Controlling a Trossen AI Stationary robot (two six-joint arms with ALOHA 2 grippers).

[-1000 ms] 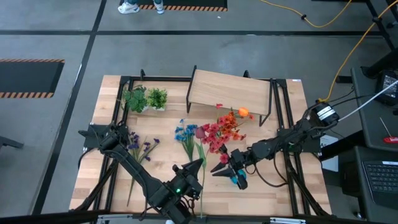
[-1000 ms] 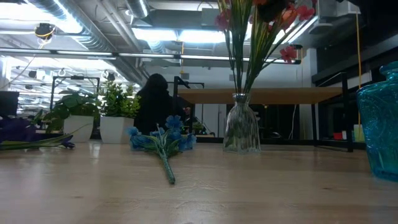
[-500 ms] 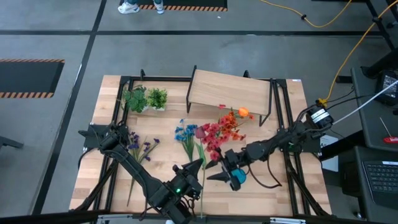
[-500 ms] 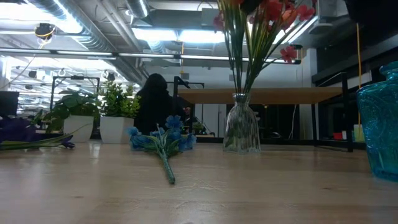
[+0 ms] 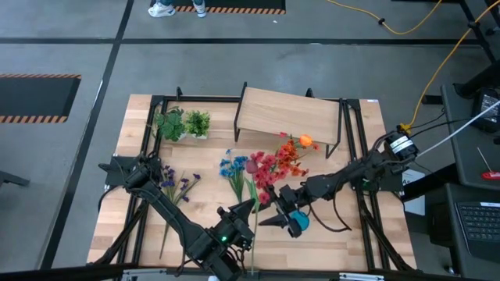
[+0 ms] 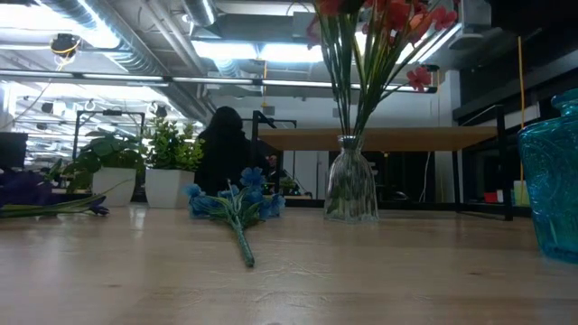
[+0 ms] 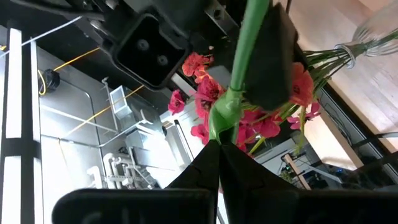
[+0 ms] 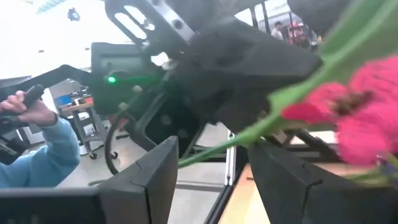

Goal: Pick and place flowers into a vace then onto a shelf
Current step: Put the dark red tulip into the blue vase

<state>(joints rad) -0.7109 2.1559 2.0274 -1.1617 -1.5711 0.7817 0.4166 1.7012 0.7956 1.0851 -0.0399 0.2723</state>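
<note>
The flower's thin stem slants across my right gripper's open fingers. Next, my right gripper takes the flower by its leaf base (image 8: pixel 266 126) before my left gripper opens.
A clear vase (image 6: pixel 350 190) stands mid-table on its base with red and orange flowers (image 5: pixel 277 164) in it. My left gripper (image 5: pixel 250 208) is shut on a single green-stemmed flower (image 5: pixel 251 187) with a pink blossom (image 5: pixel 251 165). My right gripper (image 5: pixel 266 214) is open right beside it. Its fingers (image 8: pixel 149 180) stand on either side of that stem (image 8: pixel 261 127); whether they touch it I cannot tell. A teal vase (image 5: pixel 298 224) stands under the right wrist. The shelf (image 5: pixel 289 115) is at the far side. My left gripper pinches the single flower's green stem at a thick node (image 7: pixel 225 118) between its two shut fingertips. The fingers come level from the table's left and lie across the stem. The flower is lifted clear of the table, its blossom end toward the far edge.
Blue flowers (image 5: pixel 233 166) and purple flowers (image 5: pixel 178 185) lie flat on the table to the left. Two small potted plants (image 5: pixel 183 123) stand at the far left. A person's hand and blue sleeve (image 8: pixel 37 118) show in the room beyond the table.
My right gripper has moved toward the table's left, closer to my left gripper and the held stem, and its fingers have spread open. The blossoms in the clear vase have shifted slightly.
</note>
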